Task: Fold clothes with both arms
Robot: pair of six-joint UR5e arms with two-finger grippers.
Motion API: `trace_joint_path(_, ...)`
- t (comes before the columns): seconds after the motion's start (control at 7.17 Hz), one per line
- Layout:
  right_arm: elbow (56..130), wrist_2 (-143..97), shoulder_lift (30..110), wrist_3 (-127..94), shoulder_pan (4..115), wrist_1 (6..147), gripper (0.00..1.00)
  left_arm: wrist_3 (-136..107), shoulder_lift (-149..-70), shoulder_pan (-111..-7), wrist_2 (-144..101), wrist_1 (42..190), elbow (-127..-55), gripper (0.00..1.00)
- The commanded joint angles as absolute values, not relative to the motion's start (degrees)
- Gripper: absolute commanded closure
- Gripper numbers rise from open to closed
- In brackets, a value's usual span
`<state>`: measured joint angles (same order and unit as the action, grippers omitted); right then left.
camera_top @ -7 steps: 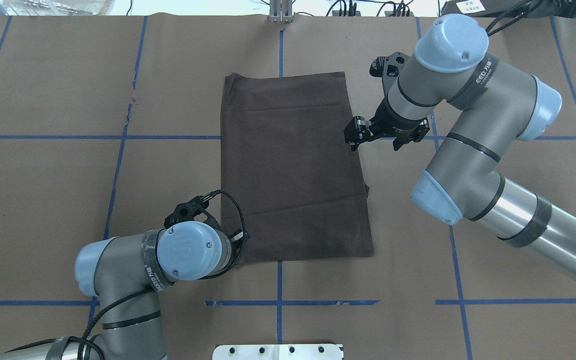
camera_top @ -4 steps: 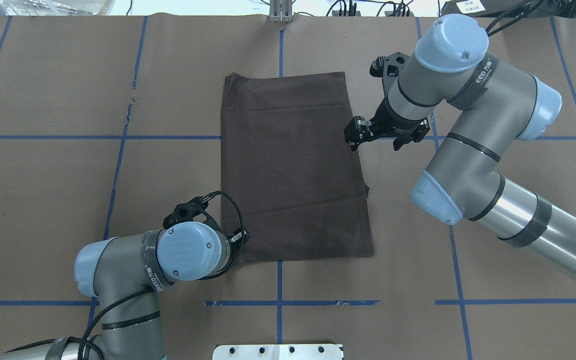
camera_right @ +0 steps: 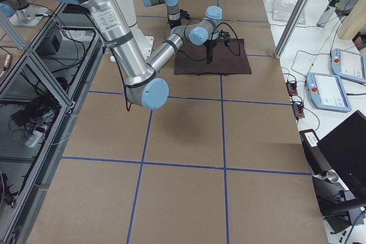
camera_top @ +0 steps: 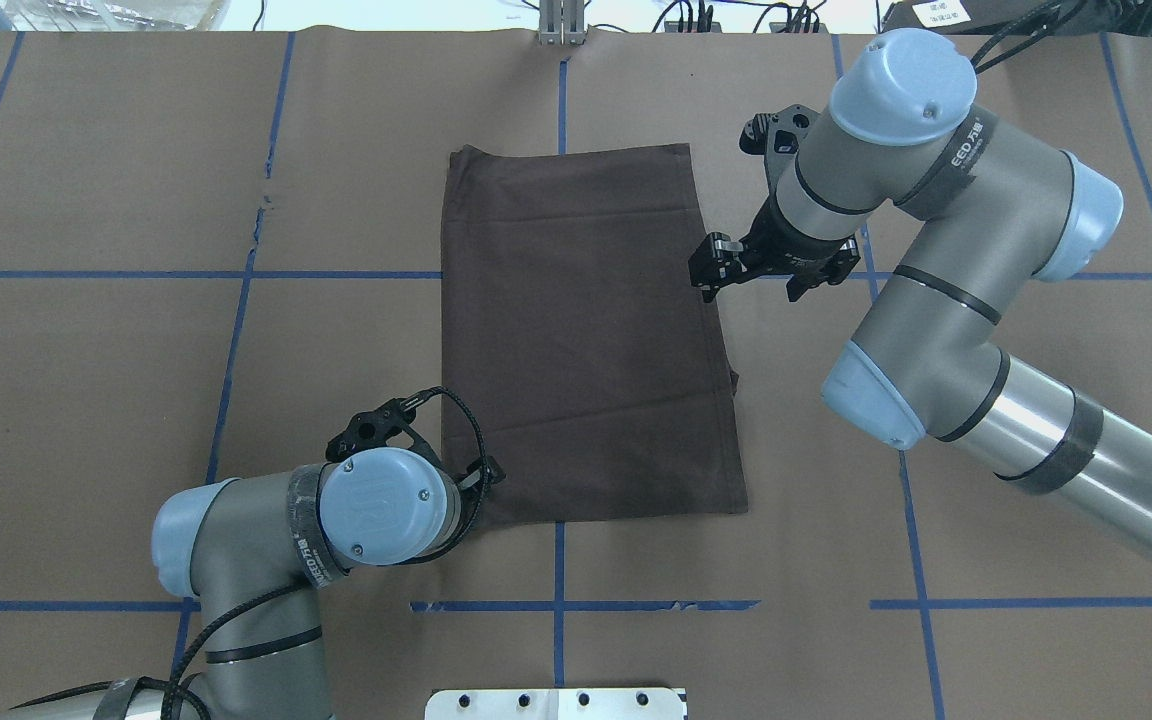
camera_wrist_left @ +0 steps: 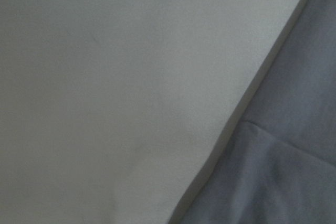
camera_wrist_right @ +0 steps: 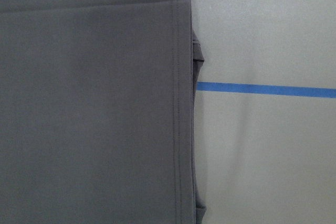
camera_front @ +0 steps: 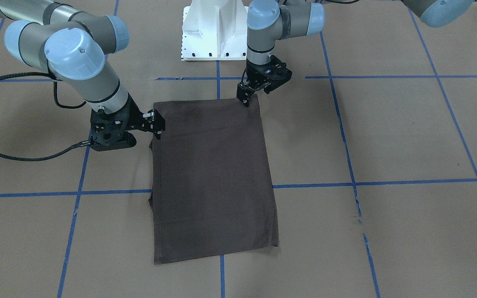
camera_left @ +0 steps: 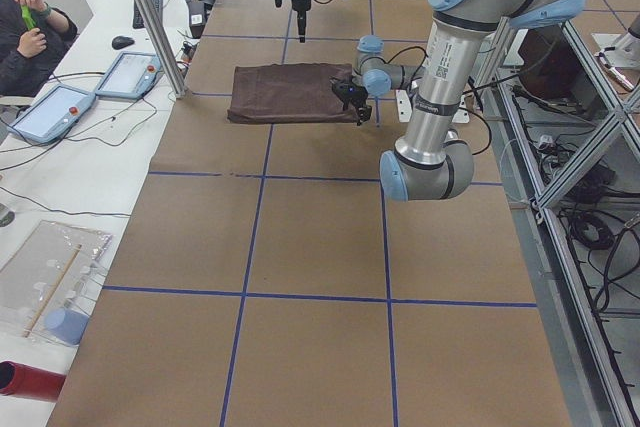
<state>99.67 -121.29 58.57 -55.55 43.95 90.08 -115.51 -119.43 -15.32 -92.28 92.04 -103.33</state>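
The T-shirt's near corner lies between the open fingers of the robot's left gripper, so that gripper should close next and pinch the T-shirt's near edge there (camera_front: 255, 96) before it lifts it.
The dark brown T-shirt (camera_top: 586, 340) lies flat on the table, folded into a tall rectangle; collar, print and labels are hidden. It also shows in the front view (camera_front: 211, 174). My left gripper (camera_front: 245, 100) points down with its tip on the shirt's near left corner and its jaws are open; in the overhead view my wrist hides it. The left wrist view shows only the shirt's edge (camera_wrist_left: 294, 171). My right gripper (camera_top: 708, 285) hangs at the shirt's right edge, about a third of the way down from the far end, jaws wide open. The right wrist view shows the hemmed edge (camera_wrist_right: 89, 103).
Brown paper with blue tape lines (camera_top: 556, 605) covers the table. The white pedestal base (camera_front: 213, 33) stands at the robot's side. An operator (camera_left: 25, 37) and tablets (camera_left: 50, 112) are at a side table beyond the far edge.
My left arm has shifted slightly towards the robot's side and the right at the shirt's near left corner. My right arm and the shirt have not moved.
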Motion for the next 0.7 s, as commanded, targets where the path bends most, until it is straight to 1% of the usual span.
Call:
trace_joint_path(0.0, 99.67, -121.29, 58.62, -55.55, 43.95, 90.09, 0.0, -115.84, -119.36, -14.68, -92.29, 92.02, -103.18, 0.04)
trace_joint_path(0.14, 99.67, -121.29, 58.62, -55.55, 44.03, 90.09, 0.0, -115.84, -119.53, -14.68, -92.29, 92.02, -103.01, 0.04)
trace_joint_path(0.28, 99.67, -121.29, 58.62, -55.55, 44.03, 90.09, 0.0, -115.93, -119.53, -14.59, -92.29, 92.02, -103.01, 0.06)
trace_joint_path(0.42, 99.67, -121.29, 58.62, -55.55, 44.03, 90.09, 0.0, -116.01, -119.71, -14.24, -92.37, 92.02, -102.57, 0.12)
trace_joint_path(0.56, 99.67, -121.29, 58.62, -55.55, 44.03, 90.09, 0.0, -116.1, -119.79, -14.24, -92.37, 92.11, -102.57, 0.28)
